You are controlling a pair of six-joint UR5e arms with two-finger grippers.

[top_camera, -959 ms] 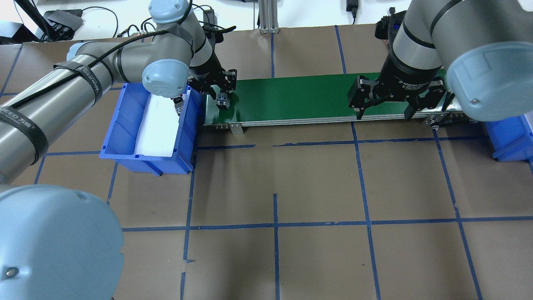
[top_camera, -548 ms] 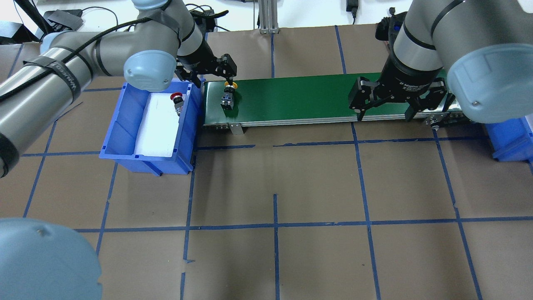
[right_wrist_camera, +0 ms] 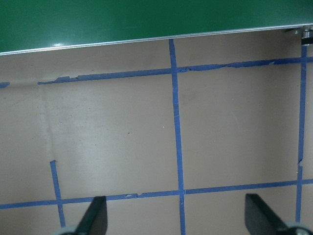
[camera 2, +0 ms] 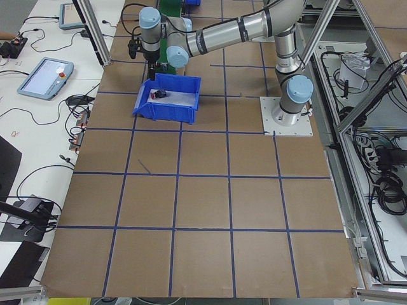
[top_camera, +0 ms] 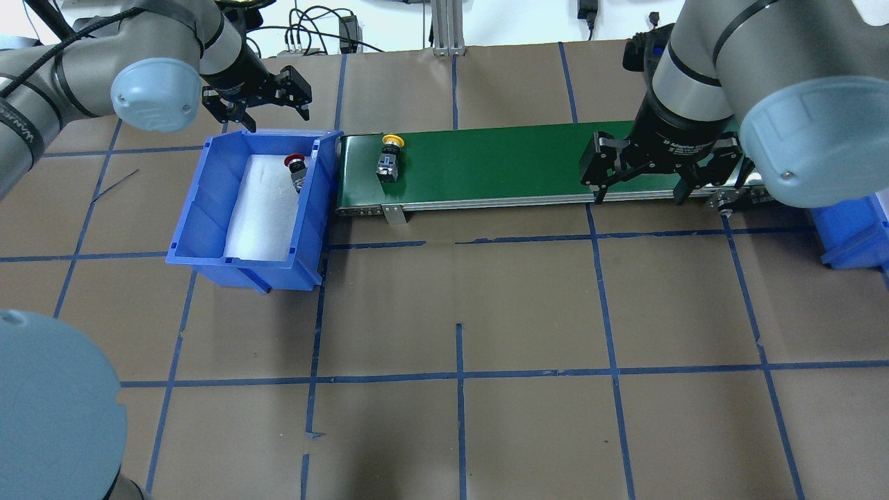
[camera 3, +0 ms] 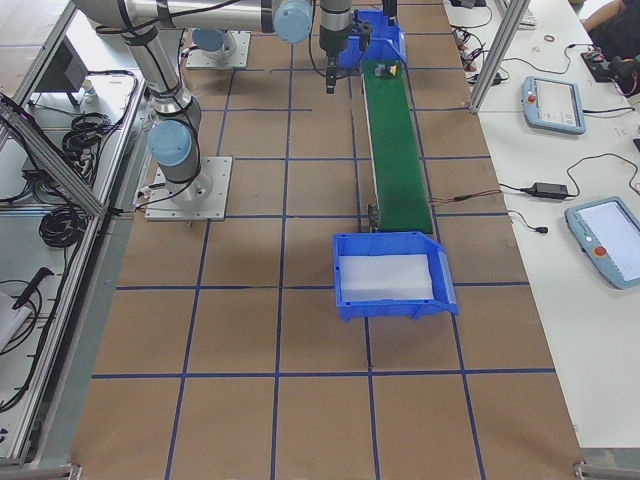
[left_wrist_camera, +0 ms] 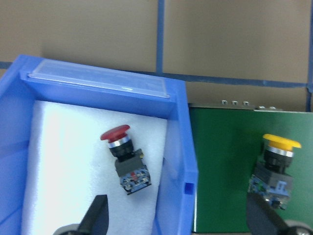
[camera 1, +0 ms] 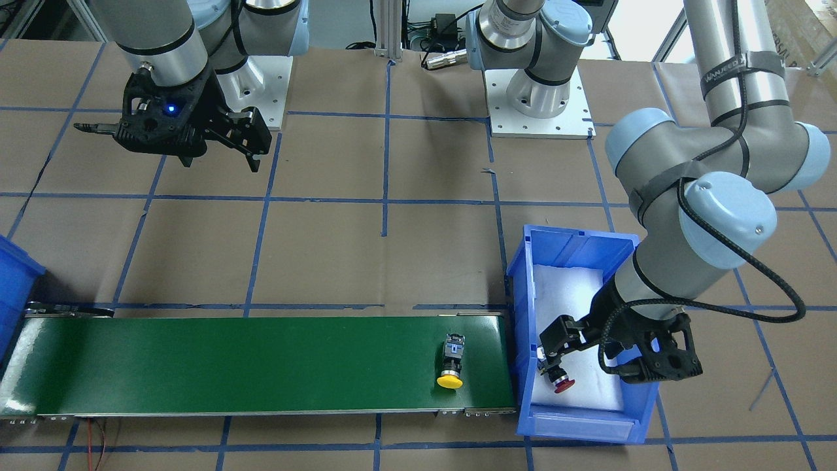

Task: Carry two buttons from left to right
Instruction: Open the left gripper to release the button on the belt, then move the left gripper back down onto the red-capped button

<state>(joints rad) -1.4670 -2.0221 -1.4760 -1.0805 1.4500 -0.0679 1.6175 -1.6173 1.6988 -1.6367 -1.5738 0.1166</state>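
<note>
The red button in the bin has a black body (camera 1: 551, 369) (left_wrist_camera: 128, 162), which my left gripper should go to next and close on, just behind the button's red cap.
The yellow button (top_camera: 389, 158) lies on its side at the left end of the green conveyor belt (top_camera: 500, 160); it also shows in the front view (camera 1: 451, 367) and the left wrist view (left_wrist_camera: 276, 166). The red button (top_camera: 296, 169) lies on white foam in the left blue bin (top_camera: 208, 208), and is seen too in the front view (camera 1: 558, 378) and the left wrist view (left_wrist_camera: 124, 156). My left gripper (top_camera: 267, 111) is open and empty, held above the bin's far end. My right gripper (top_camera: 640, 193) is open and empty, over the table in front of the belt.
A second blue bin (top_camera: 851, 229) stands at the belt's right end, with white foam inside (camera 3: 385, 278). Brown table paper with blue tape grid lines (top_camera: 458, 375) lies in front of the belt. Cables lie behind the belt at the back edge.
My left gripper let go of the yellow button on the belt, then rose and moved left to the bin's far end. The button has shifted slightly right. The right arm held still.
</note>
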